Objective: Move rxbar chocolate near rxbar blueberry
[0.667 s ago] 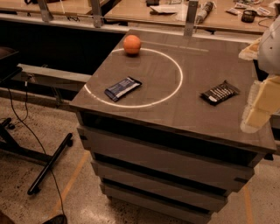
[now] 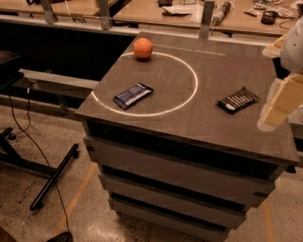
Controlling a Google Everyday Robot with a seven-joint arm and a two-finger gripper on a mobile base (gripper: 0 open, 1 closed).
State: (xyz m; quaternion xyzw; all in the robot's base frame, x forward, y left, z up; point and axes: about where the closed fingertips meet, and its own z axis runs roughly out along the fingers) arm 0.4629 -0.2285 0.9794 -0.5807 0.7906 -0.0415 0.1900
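Next, my gripper needs to go to the middle of the rxbar chocolate [image 2: 237, 100] and close there, so the bar can move near the rxbar blueberry.
The rxbar chocolate [image 2: 237, 100], a black wrapper with white lettering, lies flat on the right side of the brown cabinet top [image 2: 189, 118]. The rxbar blueberry [image 2: 133, 95], a dark blue wrapper, lies to the left, on the lower left part of a white circle of light. The gripper [image 2: 280, 101] is a pale, cream-coloured shape at the right edge of the view, hanging just right of the chocolate bar and above the cabinet top. It holds nothing that I can see.
An orange ball [image 2: 143, 48] sits at the back of the cabinet top on the circle's far edge. Workbenches with tools [image 2: 222, 12] stand behind. A black stand leg [image 2: 54, 176] and cable lie on the floor at left.
The gripper has stayed at the right edge, perhaps a little higher. The bars and the orange ball have not moved.
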